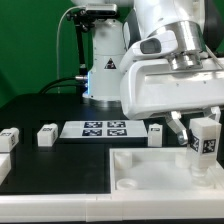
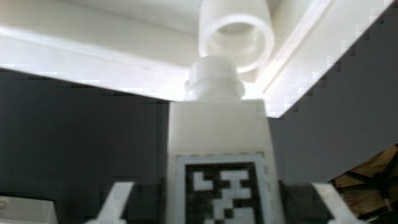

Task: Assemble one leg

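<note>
I will release the leg standing upright in the round hole [image 1: 205, 182] [image 2: 235, 40] that is below it in the white tray-like piece.
My gripper [image 1: 196, 134] is shut on a leg [image 1: 205, 138], a white post with a black-and-white tag, held upright at the exterior view's right. The leg hangs over the near right corner of the large white tray-like piece [image 1: 140, 170]. In the wrist view the leg [image 2: 222, 130] fills the middle, tag facing the camera, with my gripper [image 2: 224, 205] on either side of it. Its narrow threaded end points at a round hole [image 2: 235, 38] in the tray-like piece [image 2: 89, 60]. Both fingertips [image 2: 121, 202] show beside the leg.
The marker board [image 1: 104, 128] lies behind the tray-like piece. Loose legs stand on the black table: one [image 1: 45, 134] left of the board, one [image 1: 10, 138] further left, one [image 1: 155, 131] right of the board. Another white piece [image 1: 3, 168] sits at the left edge.
</note>
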### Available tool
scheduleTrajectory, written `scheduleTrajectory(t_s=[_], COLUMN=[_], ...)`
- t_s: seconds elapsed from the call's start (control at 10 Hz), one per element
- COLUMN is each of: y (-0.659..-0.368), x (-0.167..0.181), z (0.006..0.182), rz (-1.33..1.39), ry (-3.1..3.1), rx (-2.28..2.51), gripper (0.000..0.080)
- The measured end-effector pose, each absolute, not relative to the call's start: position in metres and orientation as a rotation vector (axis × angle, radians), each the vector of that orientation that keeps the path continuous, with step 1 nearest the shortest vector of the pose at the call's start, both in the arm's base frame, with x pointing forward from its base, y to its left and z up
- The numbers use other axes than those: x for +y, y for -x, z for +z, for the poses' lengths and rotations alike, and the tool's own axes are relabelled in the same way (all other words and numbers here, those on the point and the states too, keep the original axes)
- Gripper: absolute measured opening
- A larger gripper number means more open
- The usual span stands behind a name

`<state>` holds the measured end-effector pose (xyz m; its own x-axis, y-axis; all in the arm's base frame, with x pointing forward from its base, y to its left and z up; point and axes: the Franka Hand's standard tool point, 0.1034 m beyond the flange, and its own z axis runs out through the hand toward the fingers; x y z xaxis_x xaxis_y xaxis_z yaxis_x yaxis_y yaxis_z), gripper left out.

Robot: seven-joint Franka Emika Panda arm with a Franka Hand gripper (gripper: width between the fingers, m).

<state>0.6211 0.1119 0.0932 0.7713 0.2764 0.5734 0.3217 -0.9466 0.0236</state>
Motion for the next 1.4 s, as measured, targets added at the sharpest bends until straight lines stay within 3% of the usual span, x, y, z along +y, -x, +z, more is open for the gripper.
scheduleTrajectory(t_s=[1.4], y=[-0.612], x=[0.118], z=[0.068], rz=[-0.886], ry=[2.883], rx=[-0.499], gripper=[0.029])
